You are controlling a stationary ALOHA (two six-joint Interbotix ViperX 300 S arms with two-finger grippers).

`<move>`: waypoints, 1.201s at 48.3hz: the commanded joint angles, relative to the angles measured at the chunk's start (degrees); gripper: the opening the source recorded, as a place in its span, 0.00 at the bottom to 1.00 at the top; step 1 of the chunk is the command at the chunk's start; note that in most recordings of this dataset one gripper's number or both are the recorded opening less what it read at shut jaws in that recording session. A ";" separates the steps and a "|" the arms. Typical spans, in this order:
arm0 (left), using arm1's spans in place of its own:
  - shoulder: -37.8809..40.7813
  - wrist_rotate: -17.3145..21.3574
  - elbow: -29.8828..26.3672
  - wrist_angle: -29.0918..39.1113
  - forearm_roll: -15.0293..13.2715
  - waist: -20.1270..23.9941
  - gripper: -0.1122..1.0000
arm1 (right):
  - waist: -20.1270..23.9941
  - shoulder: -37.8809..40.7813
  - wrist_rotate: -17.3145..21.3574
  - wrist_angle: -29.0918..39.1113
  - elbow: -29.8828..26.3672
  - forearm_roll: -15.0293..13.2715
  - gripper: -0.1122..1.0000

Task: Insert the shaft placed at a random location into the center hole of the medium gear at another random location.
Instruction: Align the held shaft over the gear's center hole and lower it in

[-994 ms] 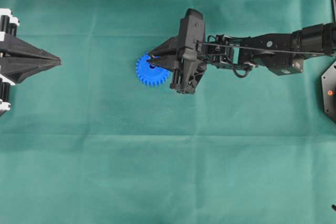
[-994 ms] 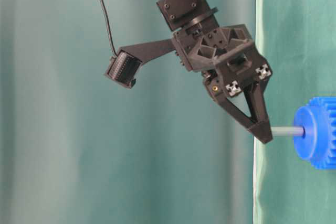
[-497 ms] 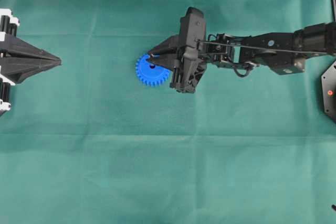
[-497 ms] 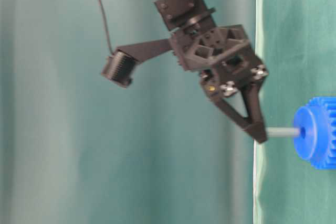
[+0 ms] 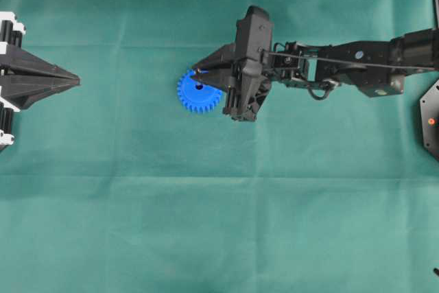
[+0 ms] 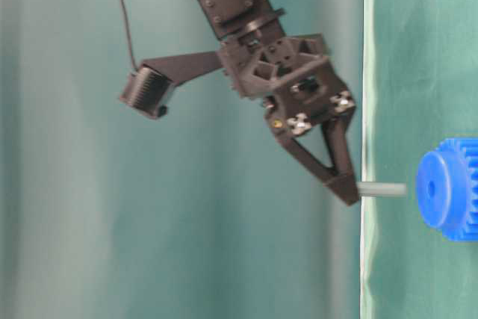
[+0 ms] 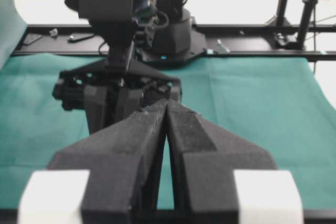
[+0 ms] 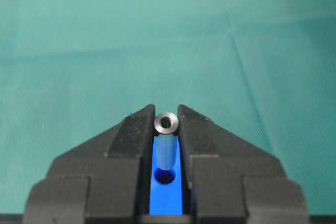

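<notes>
The shaft is still above the dark center hole of the bright blue medium gear [image 5: 199, 86] [image 8: 165, 176]. Next, my right gripper needs to lower it into the hole; it's too early to let go of it.
The medium gear [image 5: 194, 99] is bright blue and lies flat on the green cloth. My right gripper [image 5: 197, 75] hangs over it, shut on the shaft [image 8: 167, 141], a short silvery-grey pin pinched near its top end. In the table-level view the shaft [image 6: 382, 190] points at the gear [image 6: 448, 188] with a small gap between its free end and the hub. The right wrist view shows the center hole [image 8: 165, 176] just beyond the pin's lower end. My left gripper [image 5: 68, 81] rests at the far left, shut and holding nothing, its tips [image 7: 166, 104] pressed together.
Green cloth [image 5: 219, 224] covers the whole table. A black device with a red light [image 5: 431, 120] sits at the right edge. A black rail [image 7: 252, 53] and camera stands run behind the cloth in the left wrist view.
My right gripper has risen away from the gear with the shaft. The pin's end met the hub's hole a second ago and now hangs just off it. The left arm is still.
</notes>
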 commanded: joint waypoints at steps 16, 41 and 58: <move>0.35 0.18 -1.41 -0.35 0.18 0.18 0.10 | 0.26 1.85 0.09 -1.93 -0.79 1.05 0.22; 0.62 0.18 -1.32 -0.26 0.18 0.18 0.10 | 0.26 5.80 0.00 -3.08 -1.32 1.49 0.22; 0.62 0.26 -1.23 -0.26 0.18 0.18 0.10 | 0.35 5.98 0.00 -3.08 -1.32 1.41 0.22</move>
